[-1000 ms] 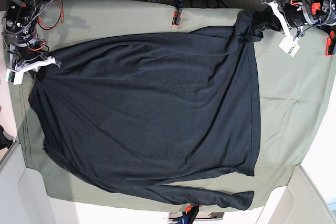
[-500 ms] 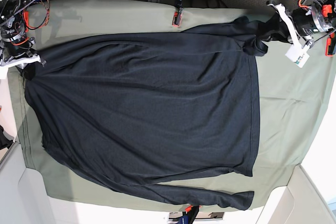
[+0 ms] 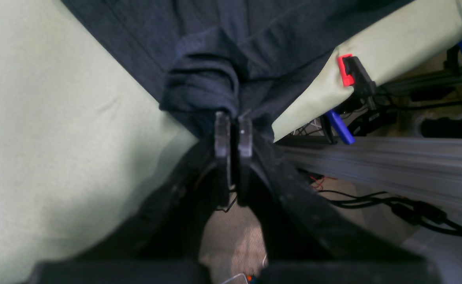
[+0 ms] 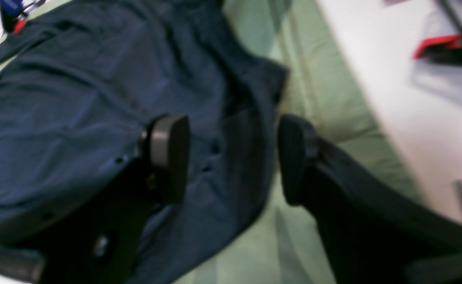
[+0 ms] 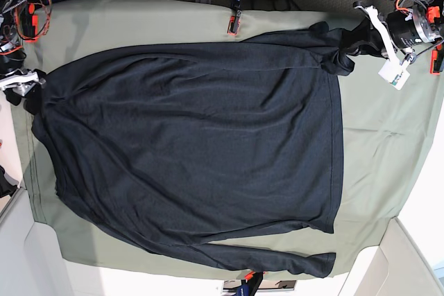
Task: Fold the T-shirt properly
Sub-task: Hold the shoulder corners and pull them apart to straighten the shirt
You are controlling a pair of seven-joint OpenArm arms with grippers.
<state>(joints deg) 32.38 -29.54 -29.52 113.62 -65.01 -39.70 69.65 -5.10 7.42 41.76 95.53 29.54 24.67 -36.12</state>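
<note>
I have my left gripper on the T-shirt's bunched fold and its opposite end is loose, so next I pinch that loose end (image 4: 243, 146) with my right gripper before both ends move.
The dark navy T-shirt (image 5: 194, 143) lies spread over the sage-green cloth, one long sleeve along its near edge. My left gripper (image 5: 368, 32) is at the far right corner. In the left wrist view it (image 3: 233, 132) is shut on a bunched fold of the T-shirt (image 3: 203, 86) at the cloth's edge. My right gripper (image 5: 21, 81) is at the far left edge of the shirt. In the right wrist view it (image 4: 231, 161) is open, its fingers (image 4: 168, 157) apart, with the T-shirt (image 4: 77, 98) under them.
The sage-green cloth (image 5: 388, 143) covers the table and is held by a red clamp (image 5: 233, 24) at the far edge, also seen in the left wrist view (image 3: 347, 69). Another clamp (image 5: 253, 279) is at the near edge. Cables and frame rails lie beyond the far edge.
Both grippers have moved outward, the right one toward the left edge of the base view. The shirt's far edge is drawn out wider and flatter.
</note>
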